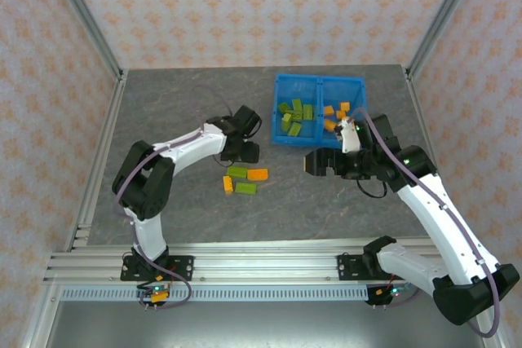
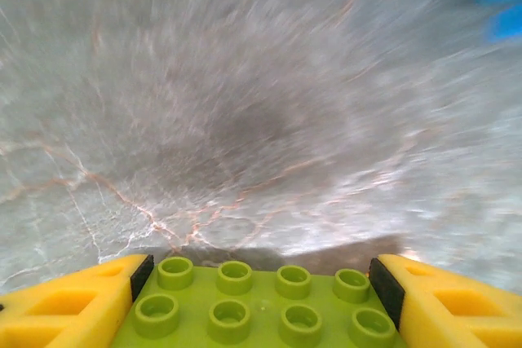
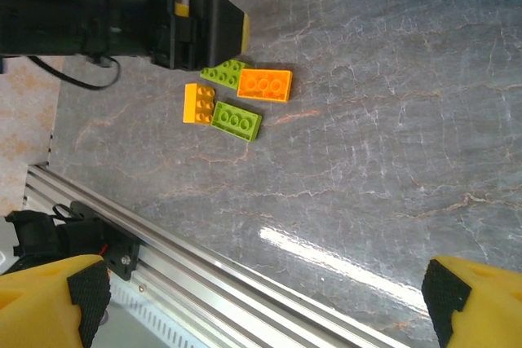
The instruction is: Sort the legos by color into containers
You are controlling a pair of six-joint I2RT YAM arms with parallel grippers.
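The olive-green lego, now up in the air above the table, will be let go by my left gripper on top of the farther green legos (image 1: 294, 105) in the blue bin.
My left gripper (image 2: 261, 283) is up in the air above the table, and its black pads press both ends of an olive-green lego (image 2: 261, 315). From above, that gripper (image 1: 245, 152) sits over the loose group: a green lego (image 1: 237, 172), an orange one (image 1: 257, 174), a small orange one (image 1: 227, 184) and another green one (image 1: 245, 188). The blue bin (image 1: 320, 79) holds green legos (image 1: 294, 116) in its left container and orange legos (image 1: 336, 113) in its right. My right gripper (image 1: 320, 162) hovers open and empty in front of the bin, with its fingers (image 3: 81, 291) wide apart.
The aluminium rail (image 1: 269, 262) runs along the near table edge and also appears in the right wrist view as a rail (image 3: 245, 275). Patterned walls with metal posts (image 1: 86, 14) enclose the table. Bare grey tabletop (image 1: 179, 103) lies left of the bin.
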